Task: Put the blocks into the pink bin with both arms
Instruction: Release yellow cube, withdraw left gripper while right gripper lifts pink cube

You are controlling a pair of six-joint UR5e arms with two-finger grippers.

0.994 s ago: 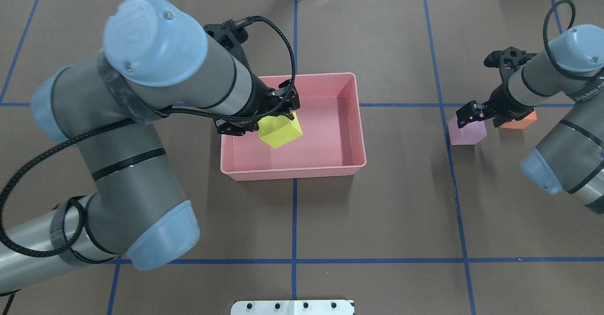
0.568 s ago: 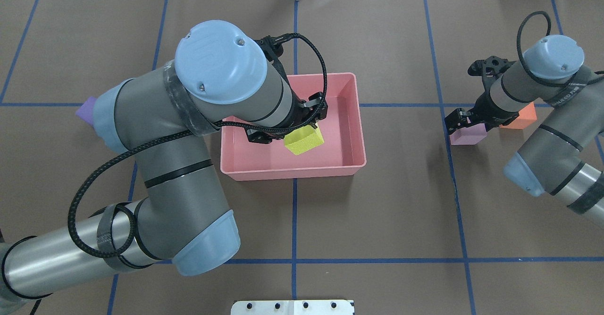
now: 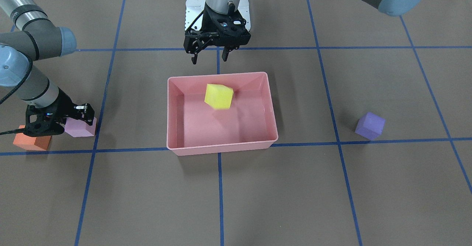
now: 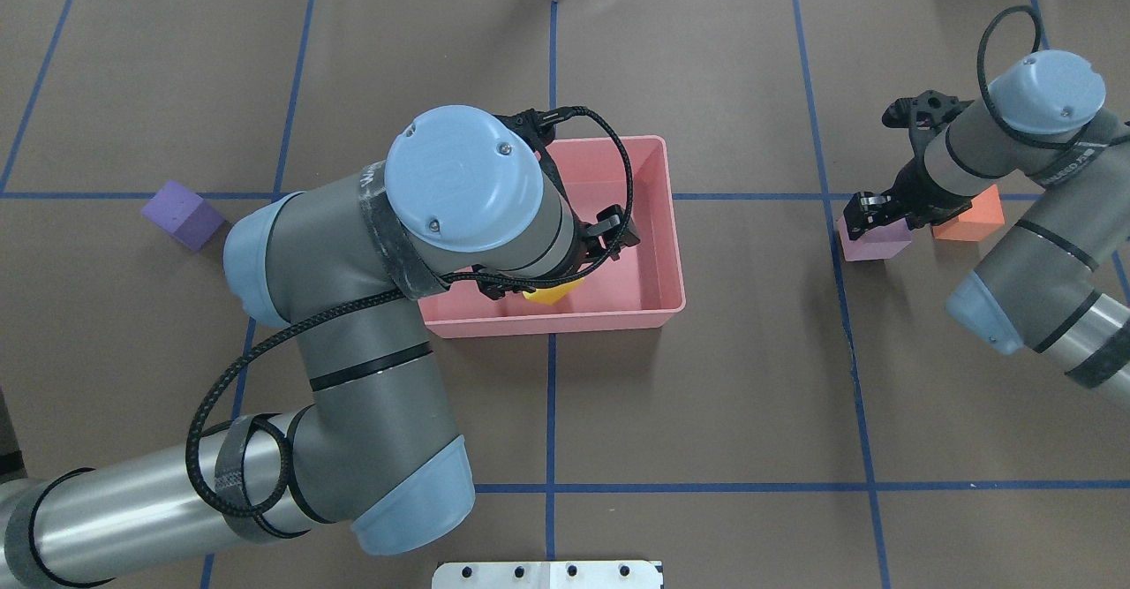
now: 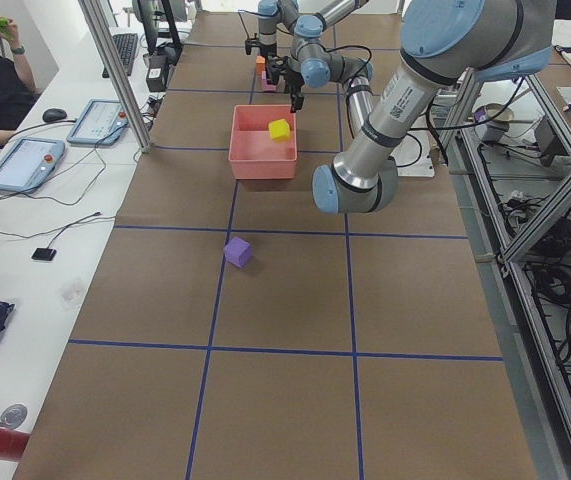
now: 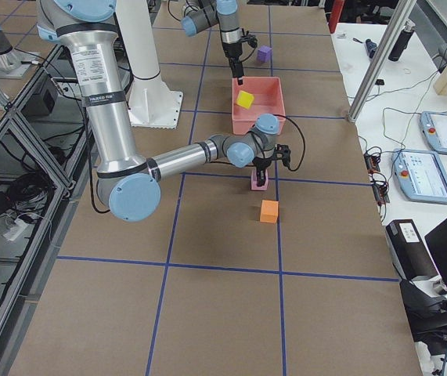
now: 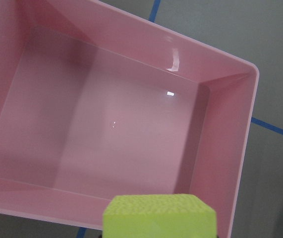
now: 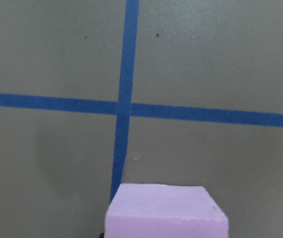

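I need to release the light pink cube with my right gripper beside the yellow cube, near the bin's side [image 3: 197, 117] facing the orange cube.
The pink bin [image 3: 221, 148] stands at the table's middle. My left gripper [image 3: 208, 60] hangs open and empty above the bin's robot-side wall. The yellow cube [image 3: 219, 96] is below it, apart from the fingers, tilted and blurred over the bin floor; it also shows at the bottom of the left wrist view [image 7: 158, 215]. My right gripper [image 4: 893, 215] is shut on the light pink cube [image 4: 876, 243], low over the table, and the cube shows in the right wrist view [image 8: 166, 210]. The orange cube [image 4: 971, 218] lies just beside it. The purple cube [image 4: 183, 215] lies alone on my left.
Brown paper with blue tape lines [image 3: 219, 194] covers the table. The white pedestal plate [image 4: 547, 574] sits at the robot's edge. My left arm's wrist [image 4: 463, 178] hangs over the bin's left half in the overhead view. Tablets [image 5: 25, 160] lie on a side table.
My left gripper moved rightward over the bin and let go of the yellow cube, which has dropped away from it. My right gripper came down on the pink cube and closed.
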